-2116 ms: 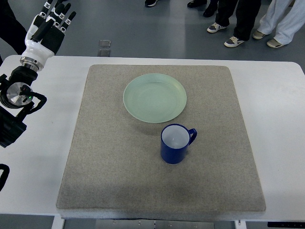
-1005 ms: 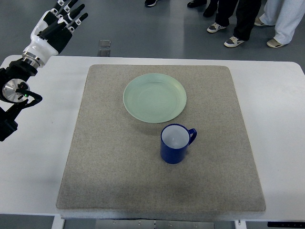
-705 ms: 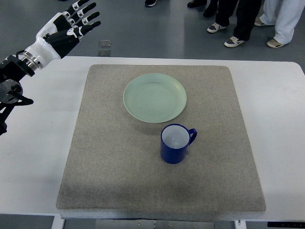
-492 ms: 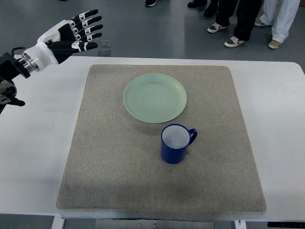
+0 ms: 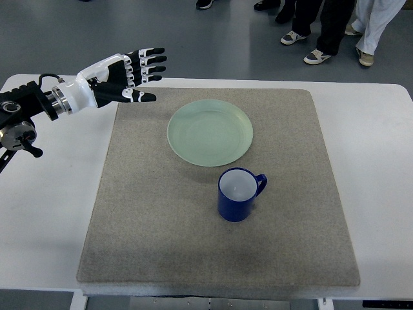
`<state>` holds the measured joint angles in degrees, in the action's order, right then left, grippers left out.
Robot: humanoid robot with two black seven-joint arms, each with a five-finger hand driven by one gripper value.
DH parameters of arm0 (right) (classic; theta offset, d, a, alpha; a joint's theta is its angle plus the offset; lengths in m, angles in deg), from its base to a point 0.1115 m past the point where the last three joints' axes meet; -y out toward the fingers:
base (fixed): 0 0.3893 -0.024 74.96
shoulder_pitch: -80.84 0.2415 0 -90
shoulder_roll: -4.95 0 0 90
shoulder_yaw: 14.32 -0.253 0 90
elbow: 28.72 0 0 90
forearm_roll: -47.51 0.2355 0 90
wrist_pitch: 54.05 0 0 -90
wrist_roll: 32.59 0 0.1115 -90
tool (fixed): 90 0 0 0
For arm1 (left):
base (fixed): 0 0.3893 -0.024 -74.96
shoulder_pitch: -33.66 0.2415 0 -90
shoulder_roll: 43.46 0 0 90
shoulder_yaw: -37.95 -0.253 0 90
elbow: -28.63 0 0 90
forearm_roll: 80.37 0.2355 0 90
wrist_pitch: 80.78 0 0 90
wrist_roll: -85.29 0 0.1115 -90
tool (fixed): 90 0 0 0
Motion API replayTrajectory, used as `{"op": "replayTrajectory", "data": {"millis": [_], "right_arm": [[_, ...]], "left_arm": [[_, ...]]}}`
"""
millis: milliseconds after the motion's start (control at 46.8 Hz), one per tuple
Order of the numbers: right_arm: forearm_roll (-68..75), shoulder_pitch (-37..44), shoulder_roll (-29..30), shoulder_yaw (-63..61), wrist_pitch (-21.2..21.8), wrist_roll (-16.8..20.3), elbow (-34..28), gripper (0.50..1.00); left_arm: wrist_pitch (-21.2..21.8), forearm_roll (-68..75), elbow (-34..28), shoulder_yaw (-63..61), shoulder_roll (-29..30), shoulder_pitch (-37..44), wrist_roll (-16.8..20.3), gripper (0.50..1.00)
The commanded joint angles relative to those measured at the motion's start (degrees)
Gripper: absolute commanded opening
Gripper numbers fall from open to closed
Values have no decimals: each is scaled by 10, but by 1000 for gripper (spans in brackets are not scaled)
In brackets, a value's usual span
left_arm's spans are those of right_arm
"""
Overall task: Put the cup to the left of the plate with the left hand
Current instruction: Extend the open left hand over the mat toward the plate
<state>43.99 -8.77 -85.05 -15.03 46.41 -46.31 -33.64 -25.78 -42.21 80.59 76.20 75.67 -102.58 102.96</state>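
The dark blue cup is next for my left gripper. It should go there and close around the cup's body (image 5: pixel 224 201) from the side opposite its handle.
A dark blue cup (image 5: pixel 239 194) with a white inside stands upright on the grey mat (image 5: pixel 148 219), its handle pointing right. It sits just below and to the right of the pale green plate (image 5: pixel 210 132). My left hand (image 5: pixel 137 76) hovers over the mat's far left corner, fingers stretched out flat and spread, holding nothing. It is well to the upper left of the cup and level with the plate's far edge.
The mat covers most of a white table (image 5: pixel 48 213). Several people's legs and shoes (image 5: pixel 322 39) stand on the floor beyond the far right edge. A small clear object (image 5: pixel 141 61) lies on the floor behind the table.
My left arm has swung down and to the right, from the far left corner toward the mat. The hand has turned from pointing up to pointing right. Cup and plate have not moved.
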Motion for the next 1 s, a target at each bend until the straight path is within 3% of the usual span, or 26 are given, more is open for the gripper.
{"op": "replayTrajectory", "data": {"millis": [0,513,983], "right_arm": [[0,0,0,0,0,0,0,932],[0,1,0,0,0,0,0,932],[0,1,0,0,0,0,0,932]], "left_arm": [[0,0,19,-27,1,4,0,1000],[0,2,93,-80,0,24,0,1000],[0,6,115,-113,-4,33,1,1000]]}}
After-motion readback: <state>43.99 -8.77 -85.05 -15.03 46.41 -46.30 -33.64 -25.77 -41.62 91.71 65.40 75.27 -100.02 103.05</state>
